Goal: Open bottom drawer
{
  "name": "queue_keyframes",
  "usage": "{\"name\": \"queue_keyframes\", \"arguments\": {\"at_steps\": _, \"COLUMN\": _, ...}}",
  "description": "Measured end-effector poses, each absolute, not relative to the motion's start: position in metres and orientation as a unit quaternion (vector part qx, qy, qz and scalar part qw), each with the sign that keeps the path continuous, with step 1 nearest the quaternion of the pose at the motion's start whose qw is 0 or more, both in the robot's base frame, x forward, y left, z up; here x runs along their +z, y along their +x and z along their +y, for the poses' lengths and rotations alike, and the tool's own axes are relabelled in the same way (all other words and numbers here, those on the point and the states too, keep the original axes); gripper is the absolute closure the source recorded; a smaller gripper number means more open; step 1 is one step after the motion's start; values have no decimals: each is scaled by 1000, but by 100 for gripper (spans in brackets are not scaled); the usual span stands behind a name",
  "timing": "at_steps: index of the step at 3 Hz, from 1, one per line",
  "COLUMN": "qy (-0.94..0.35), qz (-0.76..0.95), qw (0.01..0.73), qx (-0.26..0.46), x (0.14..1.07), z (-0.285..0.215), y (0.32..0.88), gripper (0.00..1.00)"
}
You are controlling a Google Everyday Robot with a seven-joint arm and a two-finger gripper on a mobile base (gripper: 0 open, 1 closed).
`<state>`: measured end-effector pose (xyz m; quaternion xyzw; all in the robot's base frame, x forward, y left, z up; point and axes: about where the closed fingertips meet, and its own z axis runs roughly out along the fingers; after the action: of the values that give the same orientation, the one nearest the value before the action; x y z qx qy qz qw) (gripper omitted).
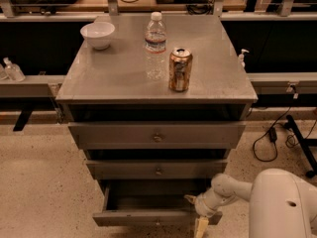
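I can see that the bottom drawer is only partly out and my gripper's fingers are spread at its corner, so I will take the drawer's front edge (183, 217) and pull it further.
The bottom drawer (148, 216) is the lowest of three grey metal drawers in the cabinet. It stands pulled out, with its dark inside showing, and its small round knob (157, 222) is at the lower edge of the view. My gripper (198, 214) is at the drawer's right front corner, at the end of the white arm (225, 190) that comes in from the lower right. A pale fingertip (201, 227) hangs down in front of the drawer front, right of the knob.
The middle drawer (157, 169) and top drawer (157, 135) are above, both slightly out. On the cabinet top (124, 76) stand a white bowl (97, 34), a water bottle (155, 46) and a drink can (180, 69). Cables (270, 140) lie on the floor at the right.
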<state>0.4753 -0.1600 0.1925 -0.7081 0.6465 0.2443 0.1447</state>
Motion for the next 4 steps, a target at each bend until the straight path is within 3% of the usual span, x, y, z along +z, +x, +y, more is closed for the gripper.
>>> {"name": "queue_keyframes", "arguments": {"at_steps": 2, "qy": -705, "qz": 649, "qw": 122, "qx": 258, "x": 179, "z": -159, "y": 470, "gripper": 0}}
{"name": "queue_keyframes", "arguments": {"at_steps": 4, "qy": -699, "qz": 656, "qw": 84, "qx": 272, "x": 163, "z": -162, "y": 451, "gripper": 34}}
